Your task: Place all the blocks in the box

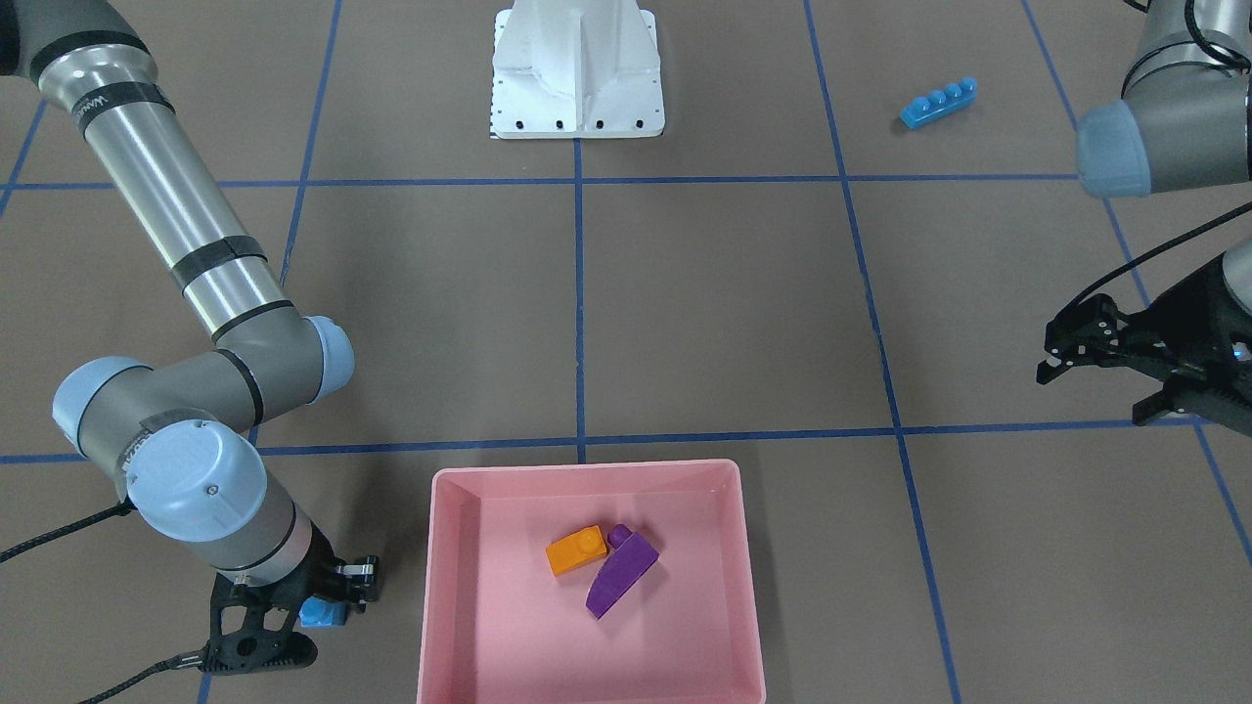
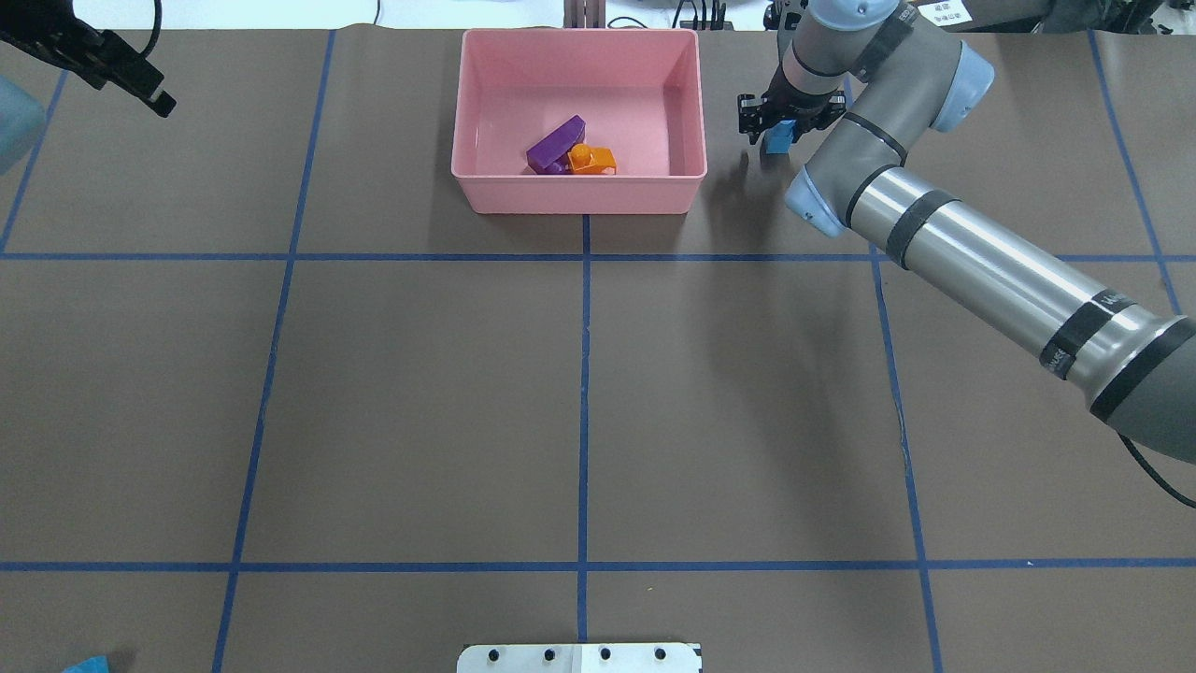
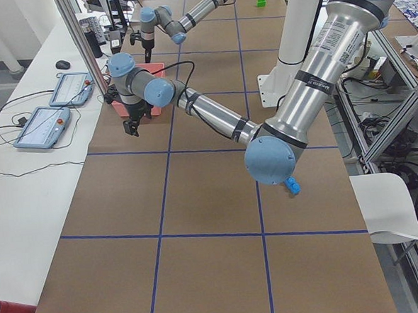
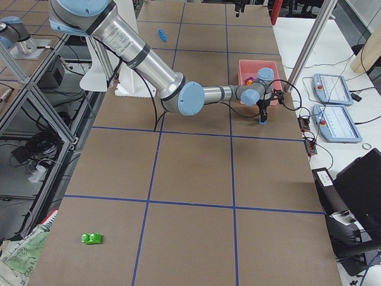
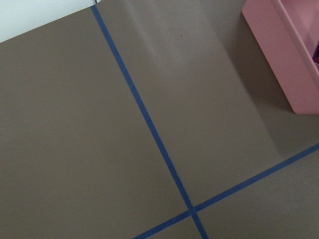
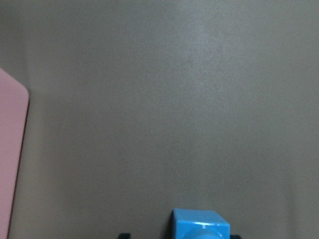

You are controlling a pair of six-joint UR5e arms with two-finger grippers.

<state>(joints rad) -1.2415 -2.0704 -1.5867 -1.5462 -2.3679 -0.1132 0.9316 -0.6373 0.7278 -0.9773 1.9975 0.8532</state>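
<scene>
Next, my right gripper lets go of the small blue brick in the pink box (image 1: 515, 581), just beside the orange one-stud brick.
The pink box (image 1: 585, 472) (image 2: 579, 194) holds the orange one-stud brick (image 1: 576, 550) (image 2: 592, 161) and the purple wedge (image 1: 622, 573) (image 2: 555, 144), which touch each other. My right gripper (image 1: 315, 614) (image 2: 778, 131) is closing around the small blue brick (image 1: 320, 614) (image 2: 777, 141) (image 6: 201, 227), just outside the box's side wall and low over the table. My left gripper (image 1: 1095, 391) (image 2: 112, 70) is open and empty, far from the box. The long blue brick (image 1: 939, 103) (image 4: 162, 34) lies near the robot's left side. The green brick (image 4: 91, 238) (image 3: 260, 2) lies far off on the right end.
The white robot base (image 1: 577, 78) (image 2: 579, 657) stands at the table's near middle edge. Blue tape lines cross the brown table. The box's corner shows in the left wrist view (image 5: 284, 55), and its edge shows in the right wrist view (image 6: 10, 164).
</scene>
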